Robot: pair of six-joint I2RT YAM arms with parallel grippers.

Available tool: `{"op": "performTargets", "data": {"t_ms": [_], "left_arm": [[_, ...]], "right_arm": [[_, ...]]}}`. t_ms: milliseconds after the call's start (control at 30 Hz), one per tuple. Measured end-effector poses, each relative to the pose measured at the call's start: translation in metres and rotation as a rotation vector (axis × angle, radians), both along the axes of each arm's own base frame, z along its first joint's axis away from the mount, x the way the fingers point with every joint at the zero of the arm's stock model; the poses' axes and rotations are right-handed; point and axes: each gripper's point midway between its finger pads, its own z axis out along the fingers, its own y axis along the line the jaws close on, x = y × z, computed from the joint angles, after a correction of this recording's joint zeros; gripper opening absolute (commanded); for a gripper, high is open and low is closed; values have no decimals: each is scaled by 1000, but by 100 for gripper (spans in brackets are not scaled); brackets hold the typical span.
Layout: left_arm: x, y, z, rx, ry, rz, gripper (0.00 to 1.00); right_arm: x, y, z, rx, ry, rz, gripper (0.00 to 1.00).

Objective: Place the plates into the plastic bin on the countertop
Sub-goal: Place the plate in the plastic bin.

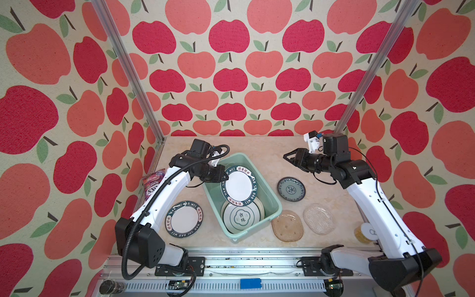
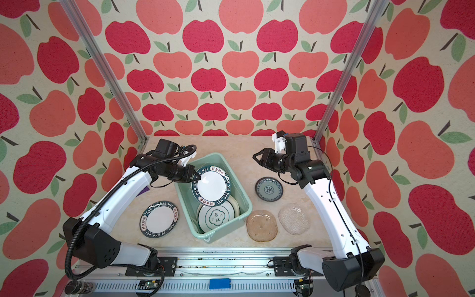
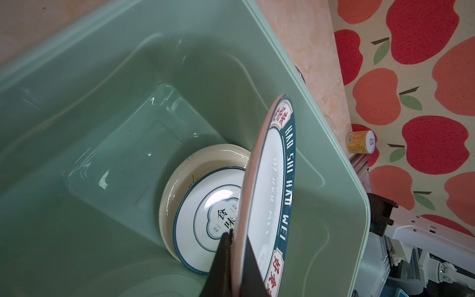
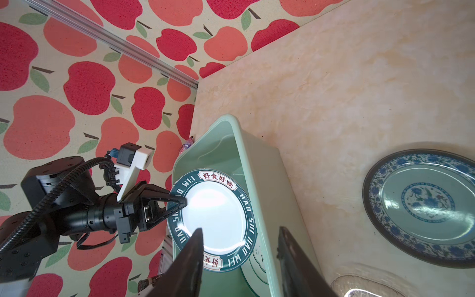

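The robot's left gripper needs to release the white lettered plate on top of the emblem plate (image 1: 244, 208) (image 3: 221, 217) inside the mint-green bin. The lettered plate is still tilted over the bin.
My left gripper (image 1: 223, 177) (image 3: 237, 236) is shut on the rim of a white plate with a dark lettered rim (image 1: 239, 185) (image 3: 272, 195), held tilted over the mint-green plastic bin (image 1: 270, 191) (image 2: 244, 195). Inside the bin an emblem plate (image 1: 240, 218) lies on a larger pale plate (image 1: 258, 205). My right gripper (image 1: 289, 160) (image 4: 240, 228) hangs open and empty above the countertop (image 1: 257, 146), right of the bin. On the countertop lie a second lettered plate (image 1: 183, 218), a teal floral plate (image 1: 291, 189), a tan squarish plate (image 1: 287, 225) and a clear glass plate (image 1: 318, 218).
A purple candy bag (image 1: 151, 183) lies at the left wall, partly under my left arm. A yellow can with a white lid (image 1: 363, 231) stands beside my right arm. Aluminium rails (image 1: 244, 257) border the front edge.
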Motion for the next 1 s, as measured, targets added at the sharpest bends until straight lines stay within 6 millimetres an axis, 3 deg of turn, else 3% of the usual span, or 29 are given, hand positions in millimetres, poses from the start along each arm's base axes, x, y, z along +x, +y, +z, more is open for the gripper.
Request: {"op": "performTargets", "data": {"t_ms": [133, 533, 800, 1000], "left_arm": [[0, -1, -13, 62, -5, -58, 0], [-14, -34, -50, 138, 8, -257, 0], [-17, -40, -85, 151, 70, -299, 0], [-25, -44, -98, 119, 101, -327, 0]], "right_arm": [[2, 2, -5, -5, 13, 8, 48], [4, 2, -11, -25, 26, 18, 48], [8, 2, -15, -30, 42, 16, 48], [11, 3, -19, -36, 52, 20, 48]]}}
